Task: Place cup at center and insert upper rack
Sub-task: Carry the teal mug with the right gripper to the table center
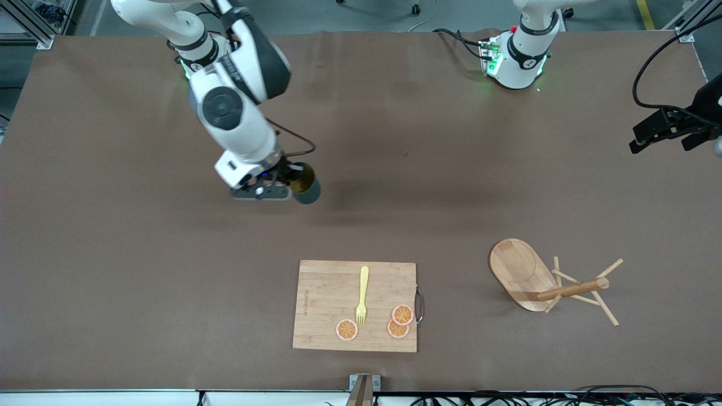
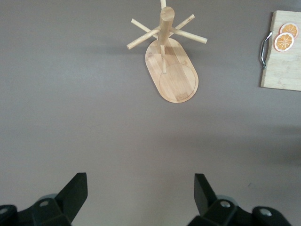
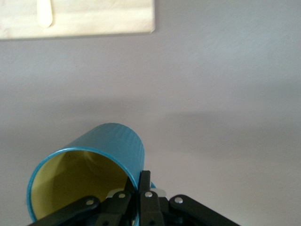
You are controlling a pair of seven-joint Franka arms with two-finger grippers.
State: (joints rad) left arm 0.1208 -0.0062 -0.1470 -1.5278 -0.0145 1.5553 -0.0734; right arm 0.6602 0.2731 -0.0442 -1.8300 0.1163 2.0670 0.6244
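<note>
The robot's right gripper will set the dark teal cup, now held upright above the table, down on the bare table (image 1: 373, 189) beyond the yellow fork's handle end.
My right gripper (image 1: 285, 183) is shut on the rim of the dark teal cup (image 1: 306, 184) with a yellow inside and holds it upright above the bare table, toward the right arm's end. In the right wrist view the fingers (image 3: 144, 181) pinch the cup's wall (image 3: 115, 143). The rack (image 1: 541, 279), a light wooden mug tree, stands upright near the left arm's end, its oval base flat on the table and its pegs splayed. It also shows in the left wrist view (image 2: 171, 70). My left gripper (image 1: 671, 132) is open and empty, high at the table's edge.
A rectangular wooden cutting board (image 1: 321, 307) lies nearer the front camera, between cup and rack. On it are a yellow fork (image 1: 362, 293) and three orange slices (image 1: 398, 321). A metal handle (image 1: 419, 304) is on the board's side toward the rack.
</note>
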